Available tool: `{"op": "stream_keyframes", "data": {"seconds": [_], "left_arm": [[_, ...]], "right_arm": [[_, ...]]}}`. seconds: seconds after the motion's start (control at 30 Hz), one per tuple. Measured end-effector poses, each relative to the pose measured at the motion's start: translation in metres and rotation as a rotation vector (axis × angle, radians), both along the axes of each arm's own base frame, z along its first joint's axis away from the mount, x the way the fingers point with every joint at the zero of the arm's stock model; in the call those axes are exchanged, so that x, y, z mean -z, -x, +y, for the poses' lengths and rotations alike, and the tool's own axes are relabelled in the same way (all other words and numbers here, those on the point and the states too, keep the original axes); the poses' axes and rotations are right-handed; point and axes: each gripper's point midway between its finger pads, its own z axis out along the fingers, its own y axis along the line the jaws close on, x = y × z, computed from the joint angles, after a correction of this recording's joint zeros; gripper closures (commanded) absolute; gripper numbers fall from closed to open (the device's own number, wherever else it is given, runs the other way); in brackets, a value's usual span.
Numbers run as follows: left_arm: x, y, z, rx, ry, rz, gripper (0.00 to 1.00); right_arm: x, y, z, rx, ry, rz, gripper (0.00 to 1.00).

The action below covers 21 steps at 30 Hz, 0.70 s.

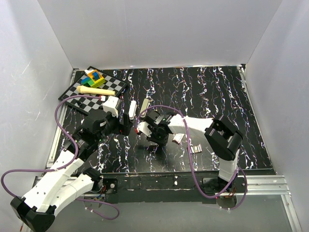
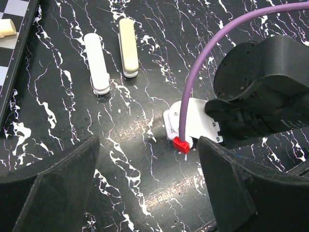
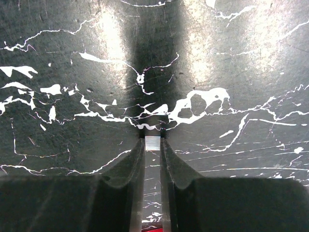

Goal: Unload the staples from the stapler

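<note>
My right gripper will let go of the small silver strip of staples inside the small open box (image 1: 196,149) near the front edge of the table.
The slim white stapler (image 1: 131,109) lies flat on the black marbled table, with a cream bar (image 1: 144,105) of the same shape just to its right. Both show in the left wrist view, the stapler (image 2: 97,63) and the cream bar (image 2: 128,47). My left gripper (image 1: 124,125) is open and empty, a little nearer than the stapler; its fingers (image 2: 53,193) stand wide apart over bare table. My right gripper (image 1: 153,140) points down at the table and is shut on a small silver strip of staples (image 3: 152,143), held at its fingertips (image 3: 152,140).
Two small boxes (image 1: 178,138) (image 1: 194,148) lie right of the right gripper. A checkerboard (image 1: 79,102) at the back left carries a yellow cylinder (image 1: 95,91) and coloured blocks (image 1: 93,77). White walls close in the table. The right wrist (image 2: 260,101) crowds the left gripper's right side.
</note>
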Motion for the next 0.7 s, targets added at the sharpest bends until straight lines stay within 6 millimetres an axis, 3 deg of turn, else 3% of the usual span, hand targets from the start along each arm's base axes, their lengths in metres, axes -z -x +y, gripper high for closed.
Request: {"op": "stream_keyframes", "data": {"seconds": [0.43,0.7], "left_arm": [[0.0,-0.001,0.001,-0.005,0.0,0.0,0.17],[0.0,-0.001,0.001,-0.005,0.0,-0.002,0.17]], "right_arm": [[-0.002,0.002,-0.003,0.058,0.009,0.011,0.84],[-0.03,0.014,-0.015,0.141,-0.034,0.011,0.84]]}}
